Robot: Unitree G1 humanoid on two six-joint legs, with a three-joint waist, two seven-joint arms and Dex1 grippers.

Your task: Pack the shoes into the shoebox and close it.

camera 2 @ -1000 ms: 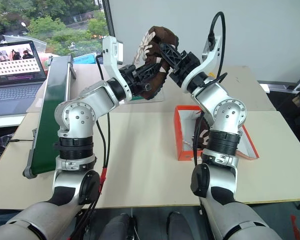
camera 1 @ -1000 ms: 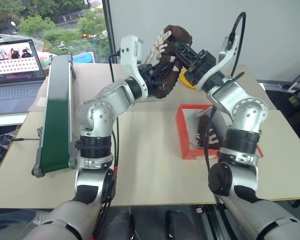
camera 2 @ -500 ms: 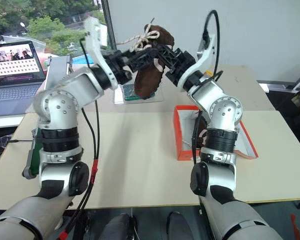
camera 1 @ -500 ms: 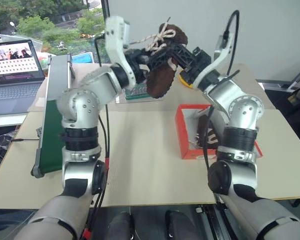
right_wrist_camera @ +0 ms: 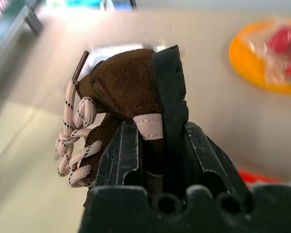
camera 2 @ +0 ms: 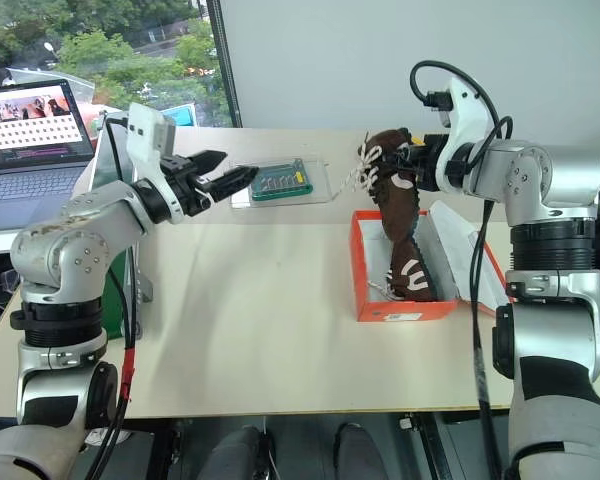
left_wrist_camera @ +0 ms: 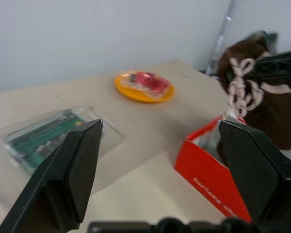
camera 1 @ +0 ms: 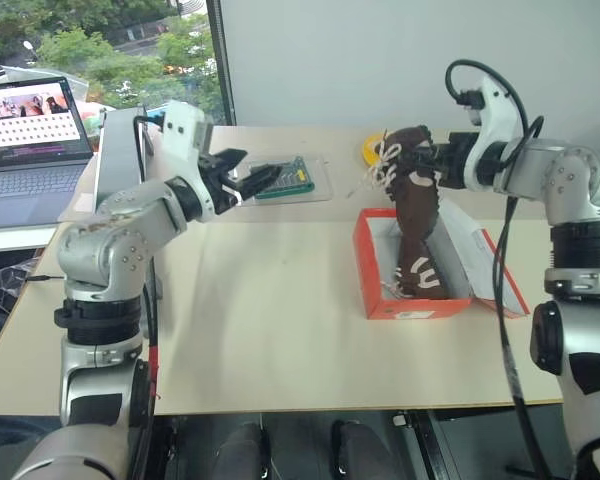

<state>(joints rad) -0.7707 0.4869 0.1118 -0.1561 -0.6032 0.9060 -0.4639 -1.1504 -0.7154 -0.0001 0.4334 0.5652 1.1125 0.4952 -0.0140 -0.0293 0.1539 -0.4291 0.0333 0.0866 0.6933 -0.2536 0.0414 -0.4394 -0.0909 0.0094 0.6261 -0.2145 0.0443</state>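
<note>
I need to use my right gripper to set the hanging brown shoe down between the second shoe and the shoebox side (camera 1: pixel 399 270) nearest my left gripper.
One dark brown shoe (camera 1: pixel 412 195) with cream laces hangs toe-down above the open orange-red shoebox (camera 1: pixel 420 306). My right gripper (camera 1: pixel 435 160) is shut across its side; in the right wrist view the black fingers (right_wrist_camera: pixel 120 155) pinch the upper and sole by a cream side stripe. A second shoe (camera 1: pixel 423 275) lies inside the box, partly hidden by the hanging one. The box lid (camera 1: pixel 488 262) lies folded open to the right. My left gripper (camera 1: pixel 245 178) is open and empty, held level above the table to the left of the box, its fingers (left_wrist_camera: pixel 77 165) spread wide.
A clear tray with a green board (camera 1: pixel 288 178) lies just beyond the left gripper. A yellow plate (left_wrist_camera: pixel 143 86) with a red thing on it sits at the back. A laptop (camera 1: pixel 30 130) and a conveyor (camera 2: pixel 108 160) stand at the left.
The left gripper opened, let go of the shoe and swung left. The right gripper carried the shoe right and down, bringing it over the box.
</note>
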